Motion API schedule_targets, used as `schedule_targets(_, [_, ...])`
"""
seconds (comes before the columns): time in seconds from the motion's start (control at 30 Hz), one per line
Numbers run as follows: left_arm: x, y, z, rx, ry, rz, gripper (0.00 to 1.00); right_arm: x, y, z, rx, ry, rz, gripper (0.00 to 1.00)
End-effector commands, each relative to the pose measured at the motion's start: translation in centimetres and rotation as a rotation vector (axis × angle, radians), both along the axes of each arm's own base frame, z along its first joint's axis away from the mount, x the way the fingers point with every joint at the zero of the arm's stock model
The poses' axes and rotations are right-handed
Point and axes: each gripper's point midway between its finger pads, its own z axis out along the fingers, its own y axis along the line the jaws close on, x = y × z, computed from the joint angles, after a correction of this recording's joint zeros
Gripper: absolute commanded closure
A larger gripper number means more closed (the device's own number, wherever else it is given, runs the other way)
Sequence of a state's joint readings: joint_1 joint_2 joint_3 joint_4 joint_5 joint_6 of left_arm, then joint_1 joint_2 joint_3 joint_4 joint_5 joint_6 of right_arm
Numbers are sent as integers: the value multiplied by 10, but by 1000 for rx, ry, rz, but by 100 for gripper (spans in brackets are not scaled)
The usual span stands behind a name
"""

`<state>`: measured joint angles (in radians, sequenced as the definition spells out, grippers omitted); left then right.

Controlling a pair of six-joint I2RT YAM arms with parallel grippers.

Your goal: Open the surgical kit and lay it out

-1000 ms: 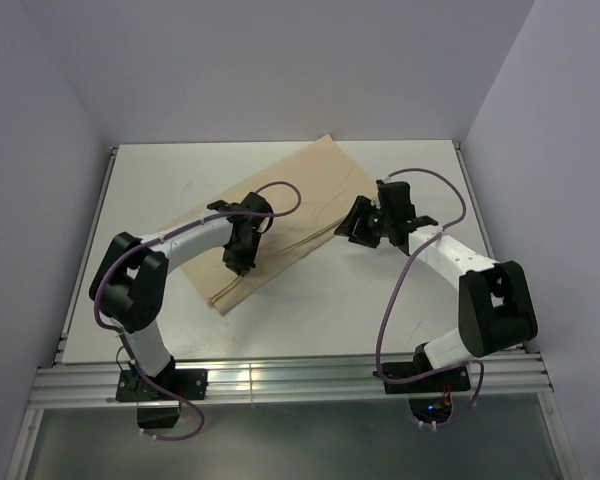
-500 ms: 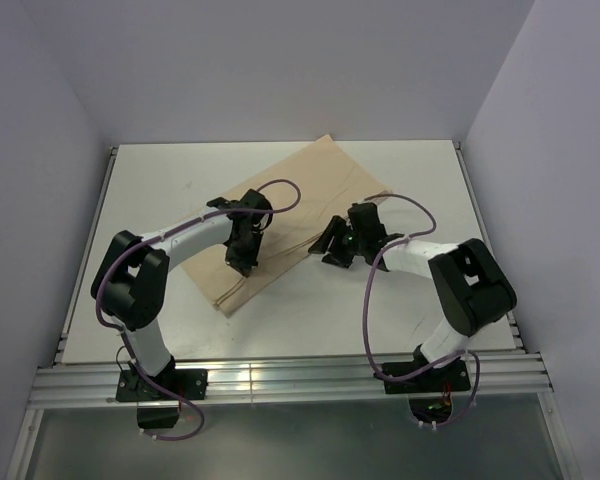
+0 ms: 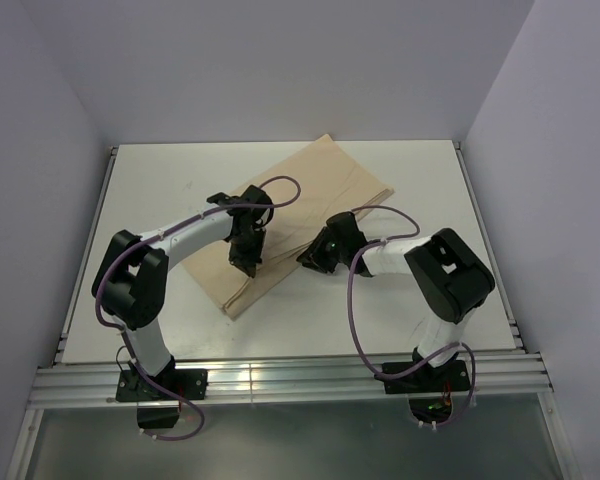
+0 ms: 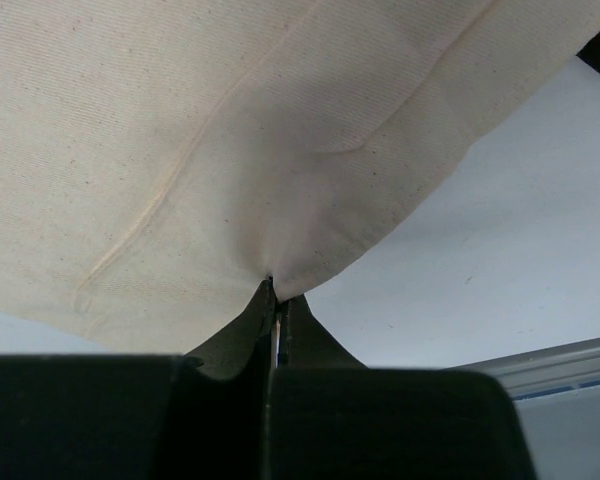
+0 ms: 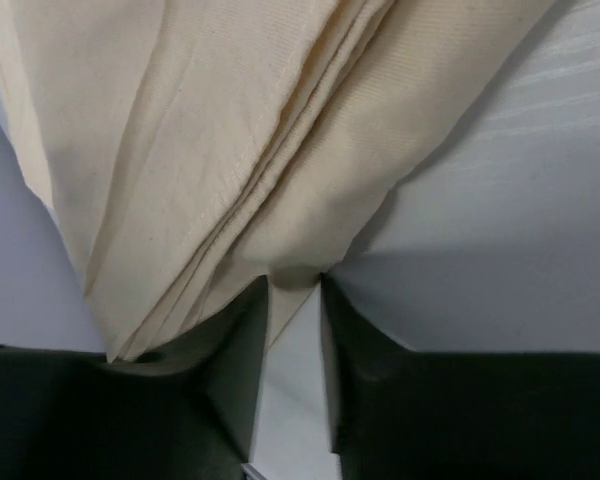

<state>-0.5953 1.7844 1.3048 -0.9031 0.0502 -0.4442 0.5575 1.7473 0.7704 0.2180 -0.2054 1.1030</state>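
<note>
Next, my left gripper lets go of the pinched tan edge of the wrap at the far corner of the wrap's left short end (image 3: 193,273).
The tan wrap (image 3: 310,195) of the surgical kit lies folded diagonally across the table. My left gripper (image 3: 245,258) is over its near left part and is shut on a pinch of the wrap (image 4: 280,150), its fingertips (image 4: 258,310) pressed together. My right gripper (image 3: 315,256) is at the wrap's near edge. Its jaws stand narrowly apart and are still closing around the wrap's near edge (image 5: 280,180). The tray, scissors, tweezers and packets are hidden.
The white table (image 3: 380,290) shows bare in front of and to the right of the wrap. Raised rails (image 3: 85,250) run along its left and right sides, and walls close in the back and sides. The two grippers are about a hand's width apart.
My right gripper has swung left and down from the wrap's right side to its near edge. The left gripper has barely moved. The wrap's near left corner has shifted slightly towards me.
</note>
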Motion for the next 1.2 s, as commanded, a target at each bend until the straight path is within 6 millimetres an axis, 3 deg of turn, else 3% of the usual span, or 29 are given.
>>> schedule_targets(0.0, [-3, -17, 18, -80, 17, 15, 100, 16, 5, 0, 0, -23, -45, 70])
schedule_targets(0.07, [-4, -22, 25, -111, 20, 25, 98, 15, 2, -1, -12, -27, -48, 88])
schedule_targets(0.13, [-4, -28, 33, -144, 15, 31, 98, 14, -4, 3, -37, -42, -39, 99])
schedule_targets(0.17, [-6, -32, 36, -169, 30, 39, 98, 14, -8, 3, -53, -46, -36, 100])
schedule_targets(0.3, [-12, -49, 42, -265, 76, 50, 100, 7, -35, 4, -116, -57, -5, 100])
schedule_targets(0.4, [-17, -64, 47, -340, 110, 70, 100, -3, -65, -2, -168, -29, -17, 100])
schedule_targets(0.57, [-25, -87, 58, -404, 133, 70, 100, -10, -114, 8, -224, -55, -64, 100])
schedule_targets(0.77, [-30, -129, 89, -566, 174, 64, 100, -28, -173, 5, -339, -19, -121, 100])
schedule_targets(0.93, [-33, -159, 113, -701, 209, 91, 100, -38, -237, 0, -437, 50, -233, 100])
schedule_targets(1.03, [-35, -170, 113, -746, 240, 99, 100, -39, -263, 0, -468, 86, -280, 100])
schedule_targets(1.17, [-25, -175, 105, -765, 240, 107, 100, -34, -273, 7, -480, 77, -286, 100])
